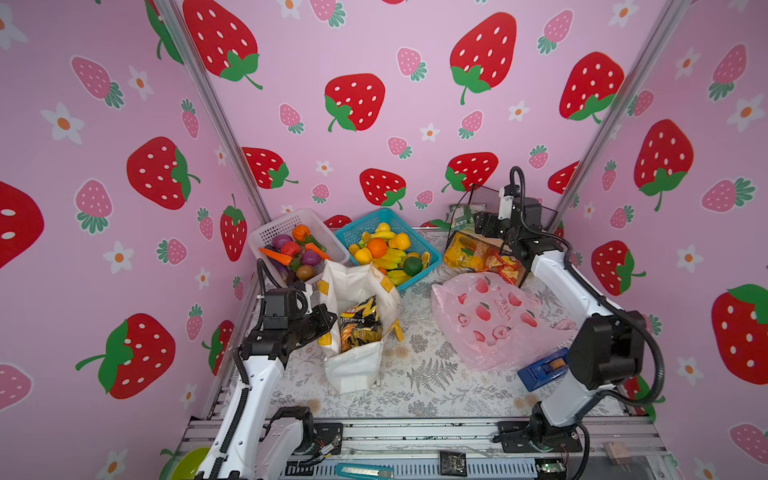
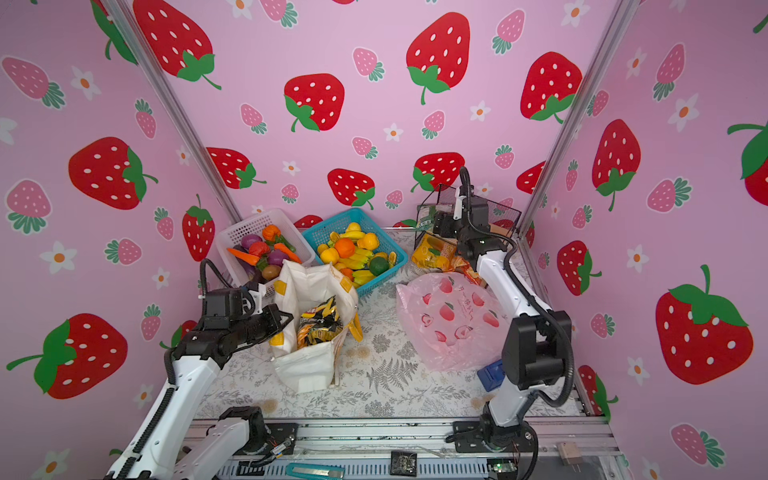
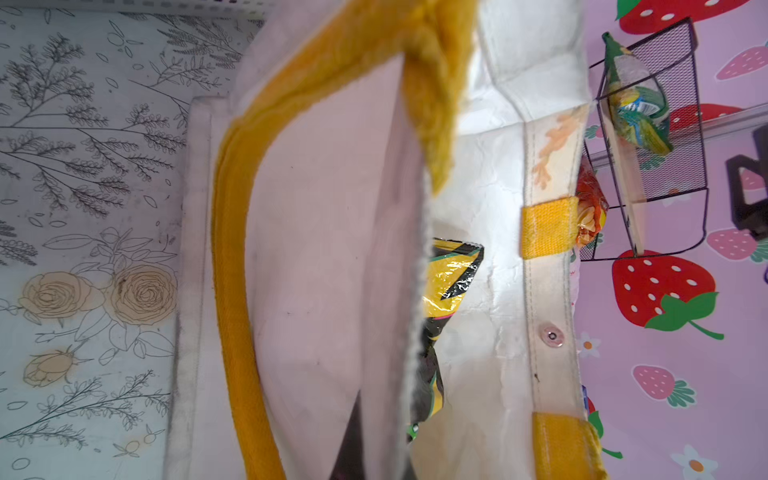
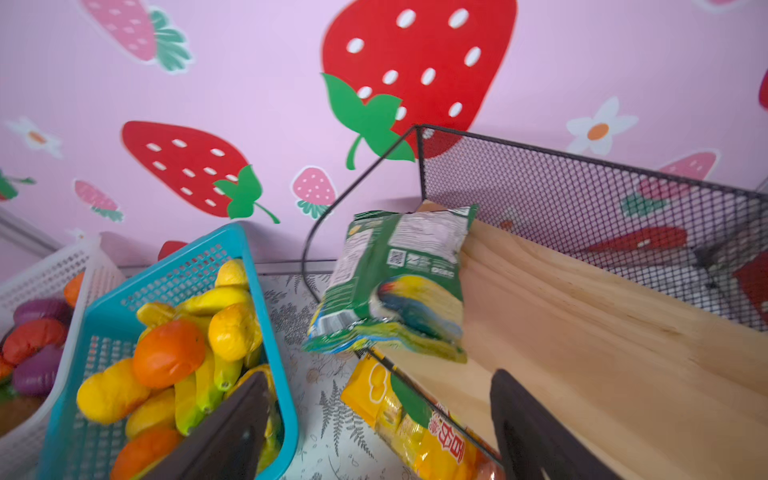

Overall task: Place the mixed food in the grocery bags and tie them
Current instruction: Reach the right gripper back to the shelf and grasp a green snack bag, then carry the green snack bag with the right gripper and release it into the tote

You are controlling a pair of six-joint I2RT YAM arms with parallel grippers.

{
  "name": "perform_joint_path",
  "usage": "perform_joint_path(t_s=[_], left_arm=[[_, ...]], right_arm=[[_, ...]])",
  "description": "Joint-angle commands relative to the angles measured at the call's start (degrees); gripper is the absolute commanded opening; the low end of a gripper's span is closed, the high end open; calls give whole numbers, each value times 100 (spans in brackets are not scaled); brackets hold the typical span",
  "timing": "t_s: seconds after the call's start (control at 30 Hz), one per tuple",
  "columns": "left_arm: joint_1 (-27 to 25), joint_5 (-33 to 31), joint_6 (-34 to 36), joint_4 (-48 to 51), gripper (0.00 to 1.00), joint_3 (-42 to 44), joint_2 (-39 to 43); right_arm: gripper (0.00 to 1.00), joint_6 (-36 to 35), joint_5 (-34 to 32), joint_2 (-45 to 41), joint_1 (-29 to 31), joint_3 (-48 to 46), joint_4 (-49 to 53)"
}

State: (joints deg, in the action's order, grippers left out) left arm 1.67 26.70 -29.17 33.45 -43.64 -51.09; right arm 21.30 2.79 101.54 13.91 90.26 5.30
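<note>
The green snack packet lies on the black mesh rack's wooden shelf, and my right gripper will close on the near end (image 1: 471, 225) (image 4: 421, 297) of it.
A white canvas tote (image 1: 353, 365) with yellow handles stands left of centre, its mouth open, with a black and yellow snack packet (image 1: 360, 322) (image 3: 453, 274) inside. My left gripper (image 1: 331, 322) (image 2: 286, 320) is shut on the tote's left rim; in the left wrist view a dark fingertip shows at the bottom, against the fabric. The pink plastic bag (image 1: 494, 320) (image 2: 453, 324) lies slack at the right. My right gripper (image 4: 374, 436) (image 1: 478, 224) stands open and empty just short of a green snack packet (image 4: 399, 282) on the wooden shelf of a black mesh rack (image 4: 582, 195). Yellow packets (image 4: 415, 428) (image 1: 465, 251) lie under that shelf.
A blue basket (image 1: 353, 226) at the back holds oranges, a dark green fruit (image 1: 412, 266), bananas and yellow fruits. A white basket (image 1: 282, 226) of vegetables stands to its left. A blue tape dispenser (image 1: 544, 370) lies by the right arm. A teal knife (image 1: 363, 471) lies on the front rail.
</note>
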Motion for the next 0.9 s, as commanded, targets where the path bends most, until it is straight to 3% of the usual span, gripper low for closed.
perform_joint_path(t_s=[0.0, 0.37, 0.53, 0.73, 0.87], left_arm=[[21, 95, -45, -261, 0, -19, 81], [24, 119, -41, -327, 0, 44, 65], [25, 120, -28, -313, 0, 57, 75], [23, 102, -3, -305, 0, 66, 73], [24, 133, -6, -327, 0, 78, 73]], right_arm=[[86, 989, 410, 619, -296, 538, 269], [69, 1732, 1786, 1738, -468, 1300, -85], [49, 2047, 2173, 1900, -495, 1273, -374], [12, 2078, 2319, 1692, -602, 1166, -628], [3, 1960, 2211, 1084, -741, 727, -832]])
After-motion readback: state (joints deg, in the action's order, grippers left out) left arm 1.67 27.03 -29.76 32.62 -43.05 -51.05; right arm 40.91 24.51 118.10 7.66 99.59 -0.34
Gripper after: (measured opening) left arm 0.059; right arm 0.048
